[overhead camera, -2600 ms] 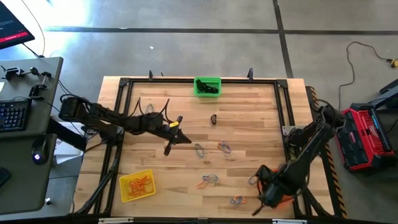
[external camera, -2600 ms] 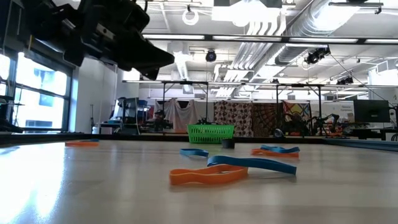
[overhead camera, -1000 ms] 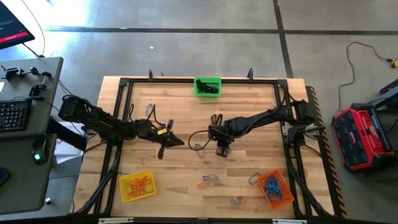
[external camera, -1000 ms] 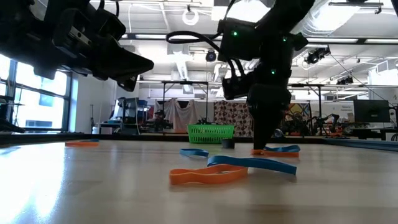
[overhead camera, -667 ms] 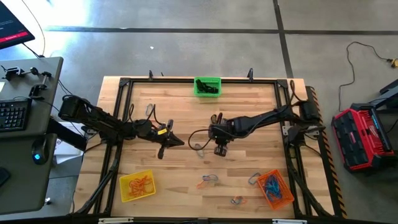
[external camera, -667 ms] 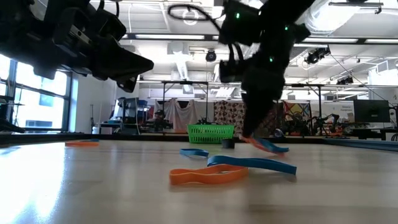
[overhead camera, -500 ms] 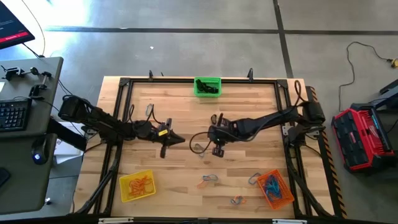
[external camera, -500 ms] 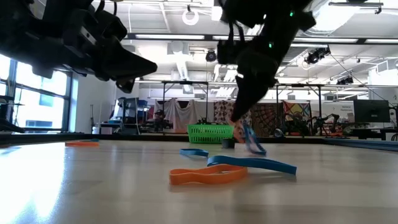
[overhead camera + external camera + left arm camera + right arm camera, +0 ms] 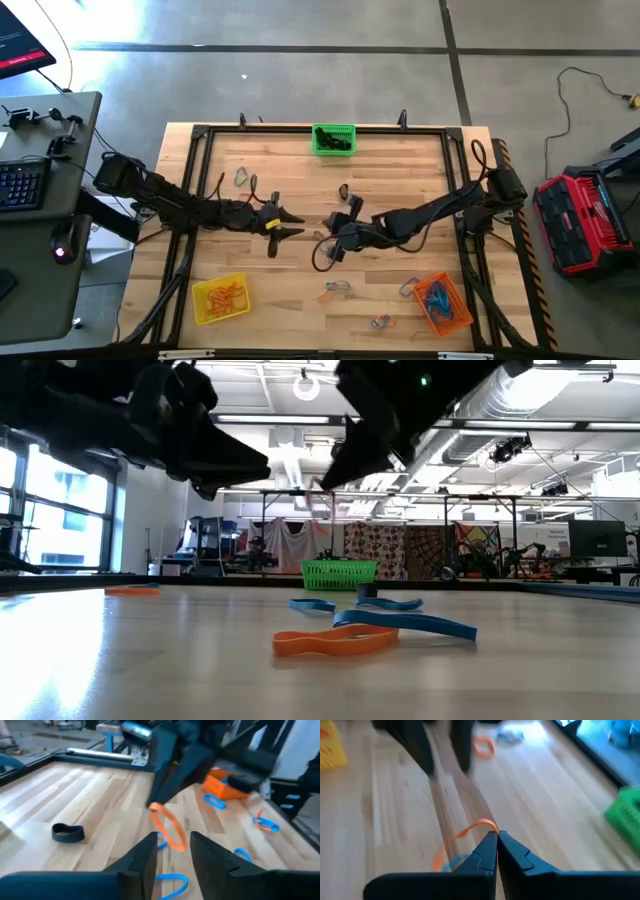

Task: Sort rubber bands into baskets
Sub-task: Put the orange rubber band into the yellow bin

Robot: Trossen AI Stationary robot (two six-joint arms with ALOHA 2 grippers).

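The orange rubber band's loop is ahead of my left gripper's narrow gap; it should open wider, move in and take the loop (image 9: pixel 180 845) for the yellow basket.
My right gripper (image 9: pixel 333 243) is over the middle of the table, shut on an orange rubber band (image 9: pixel 167 827) that dangles from its tip (image 9: pixel 151 806). My left gripper (image 9: pixel 298 223) faces it from the table's left, open and level. The loop hangs just ahead of the gap between the left fingers (image 9: pixel 147 854) and touches neither. Other rubber bands lie flat on the wood: a black one (image 9: pixel 343 191), a blue one (image 9: pixel 410 622) and an orange one (image 9: pixel 335 643). The green basket (image 9: pixel 333 139) stands at the far edge, the yellow (image 9: pixel 220 298) near left, the orange (image 9: pixel 441 303) near right. My right gripper pinches the orange band at the top of its loop (image 9: pixel 487 824), between its two fingertips. The fingers slant down toward the table's left. The band hangs below them as a slack loop, clear of the table.
A dark metal frame (image 9: pixel 200 132) runs round the tabletop. More bands lie at the near side (image 9: pixel 336 290) (image 9: pixel 381 322) and one at the far left (image 9: pixel 241 177). Bare wood shows between the yellow basket and the arms.
My right gripper has taken hold of the orange band on the table and lifted it clear. It has moved up and toward the left gripper, tipping from pointing down to a shallower slant. My left gripper has opened and edged toward the right gripper.
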